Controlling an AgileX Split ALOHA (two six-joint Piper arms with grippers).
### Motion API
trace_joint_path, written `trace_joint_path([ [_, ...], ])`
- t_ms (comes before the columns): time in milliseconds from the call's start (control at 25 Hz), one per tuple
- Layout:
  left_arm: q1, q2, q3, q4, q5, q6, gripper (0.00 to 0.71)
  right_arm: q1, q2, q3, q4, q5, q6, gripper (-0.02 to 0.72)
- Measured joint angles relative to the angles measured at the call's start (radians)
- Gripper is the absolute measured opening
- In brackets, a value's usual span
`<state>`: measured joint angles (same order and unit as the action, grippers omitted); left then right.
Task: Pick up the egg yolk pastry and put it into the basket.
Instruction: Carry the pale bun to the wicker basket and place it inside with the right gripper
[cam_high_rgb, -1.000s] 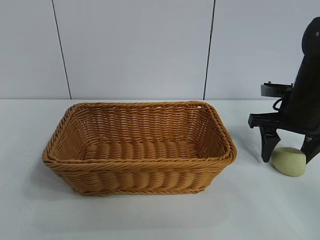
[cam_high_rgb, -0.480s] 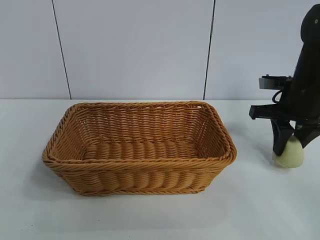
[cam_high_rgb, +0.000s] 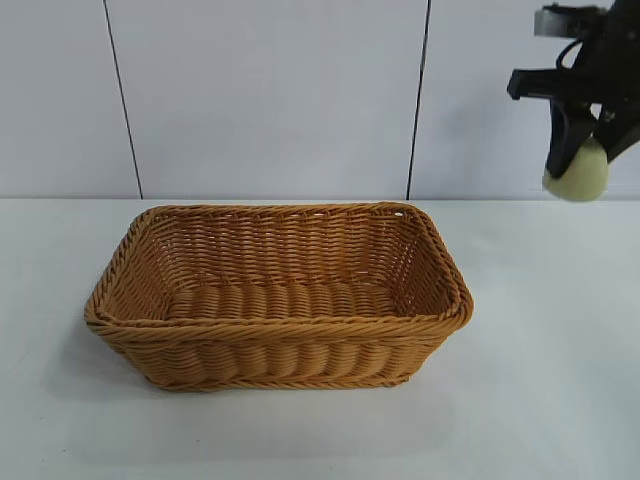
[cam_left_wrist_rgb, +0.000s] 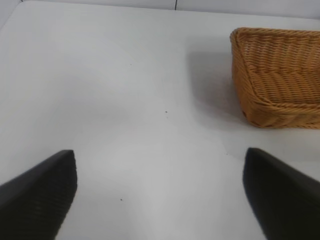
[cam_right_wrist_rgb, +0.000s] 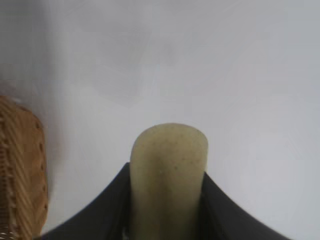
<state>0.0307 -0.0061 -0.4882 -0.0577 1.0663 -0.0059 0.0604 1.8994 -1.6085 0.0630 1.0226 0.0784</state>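
Next, I release the egg yolk pastry from my right gripper on the middle of the basket's bottom (cam_high_rgb: 298, 294), with room left between it and the front side of the basket.
My right gripper (cam_high_rgb: 584, 152) is shut on the egg yolk pastry (cam_high_rgb: 578, 174), a pale yellowish-green puck, and holds it high above the table at the far right, to the right of the basket. In the right wrist view the pastry (cam_right_wrist_rgb: 168, 172) stands on edge between the two black fingers (cam_right_wrist_rgb: 105, 210). The golden-brown wicker basket (cam_high_rgb: 280, 340) stands empty on the white table, left of centre; its corner shows in the left wrist view (cam_left_wrist_rgb: 280, 75) and its edge in the right wrist view (cam_right_wrist_rgb: 22, 170). My left gripper (cam_left_wrist_rgb: 160, 192) is open and empty over bare table beside the basket.
The white table (cam_high_rgb: 540, 400) runs back to a pale panelled wall (cam_high_rgb: 270, 90). Nothing else stands on it.
My right gripper closed on the pastry, tipped it on edge, and lifted it from the table to well above basket height. The basket has not moved.
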Motion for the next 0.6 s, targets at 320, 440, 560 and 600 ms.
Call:
trace_joint_path([
  [320, 0.000, 0.000, 0.000, 0.000, 0.000, 0.000, 0.696, 0.196, -0.006, -0.044, 0.008, -0.005, 0.004, 0.209],
  [440, 0.000, 0.000, 0.000, 0.000, 0.000, 0.000, 0.696, 0.293, -0.006, -0.044, 0.012, -0.028, 0.027, 0.209],
  [560, 0.000, 0.000, 0.000, 0.000, 0.000, 0.000, 0.696, 0.381, -0.005, -0.044, 0.014, -0.058, 0.050, 0.209],
  [600, 0.000, 0.000, 0.000, 0.000, 0.000, 0.000, 0.696, 0.402, -0.002, -0.044, 0.014, -0.068, 0.056, 0.208],
])
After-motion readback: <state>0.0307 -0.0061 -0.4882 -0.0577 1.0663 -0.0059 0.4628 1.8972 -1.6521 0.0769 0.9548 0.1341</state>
